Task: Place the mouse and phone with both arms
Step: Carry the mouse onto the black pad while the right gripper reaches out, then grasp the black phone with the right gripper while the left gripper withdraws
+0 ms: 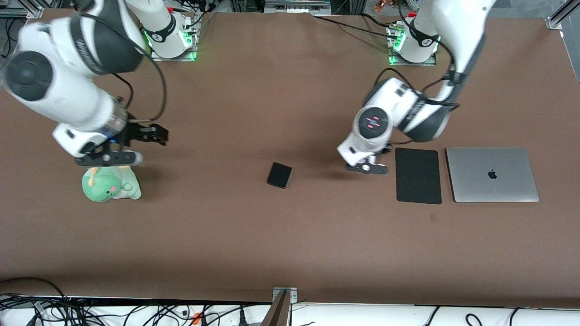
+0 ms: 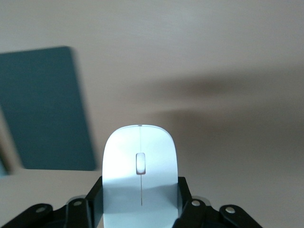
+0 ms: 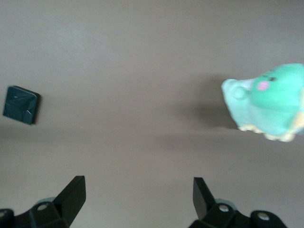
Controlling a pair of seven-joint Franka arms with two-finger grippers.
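Note:
The robot's left gripper needs to release the white mouse near the middle of the black mat point(image 1: 412, 179) point(image 2: 52, 103) beside the grey laptop. The mouse is now held over bare table.
My left gripper point(image 1: 368, 168) is shut on the white mouse point(image 2: 140, 156), its fingers point(image 2: 96, 192) pressed against both sides, and holds it over bare table beside the black mat point(image 1: 418, 175). In the front view the mouse is hidden under the left hand. The small black thing point(image 1: 279, 175) lies flat near the table's middle, apart from both grippers; it also shows in the right wrist view point(image 3: 21, 105). My right gripper point(image 1: 156, 135) is open and empty point(image 3: 137, 183), up in the air above the table beside the green plush toy point(image 1: 111, 183).
The grey laptop point(image 1: 491, 174) lies shut beside the mat, toward the left arm's end. The mat also shows in the left wrist view point(image 2: 45, 109). The plush toy point(image 3: 268, 102) sits toward the right arm's end. Cables run along the table edge nearest the front camera.

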